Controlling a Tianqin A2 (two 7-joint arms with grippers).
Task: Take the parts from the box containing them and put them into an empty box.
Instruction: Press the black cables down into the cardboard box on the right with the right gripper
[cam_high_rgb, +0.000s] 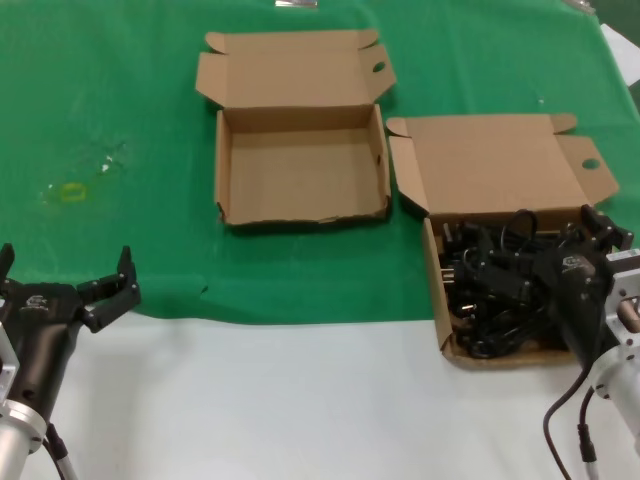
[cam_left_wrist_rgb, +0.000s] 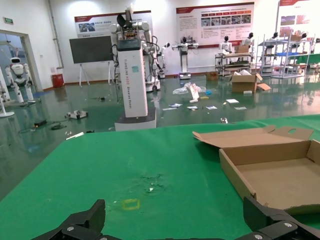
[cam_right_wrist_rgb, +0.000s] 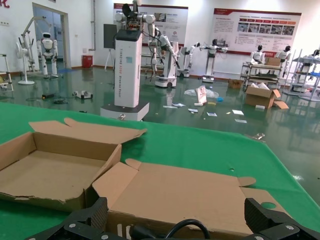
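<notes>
The robot's right gripper should close on the tied middle (cam_high_rgb: 553, 239) of the black power cord that has its loop rising beside the lid flap of the brown cardboard box.
The parts, black power cords (cam_high_rgb: 495, 285), lie tangled in the brown cardboard box (cam_high_rgb: 441, 300) at the right, whose lid flap (cam_high_rgb: 490, 165) is folded back. One cord loop (cam_right_wrist_rgb: 192, 226) shows just before my right gripper (cam_right_wrist_rgb: 175, 225). That right gripper (cam_high_rgb: 605, 228) hovers open over the right side of this box, holding nothing. The empty box (cam_high_rgb: 300, 170) stands open in the middle of the green cloth and also shows as the empty box (cam_left_wrist_rgb: 280, 172) and the empty box (cam_right_wrist_rgb: 50, 172). My left gripper (cam_high_rgb: 65, 272) waits open at the near left, over the cloth's edge (cam_left_wrist_rgb: 172, 227).
A green cloth (cam_high_rgb: 110, 110) covers the far part of the table and white tabletop (cam_high_rgb: 300, 400) lies nearer to me. A small yellow mark (cam_high_rgb: 72, 192) is on the cloth at the left. A white robot pedestal (cam_left_wrist_rgb: 134, 75) stands beyond the table.
</notes>
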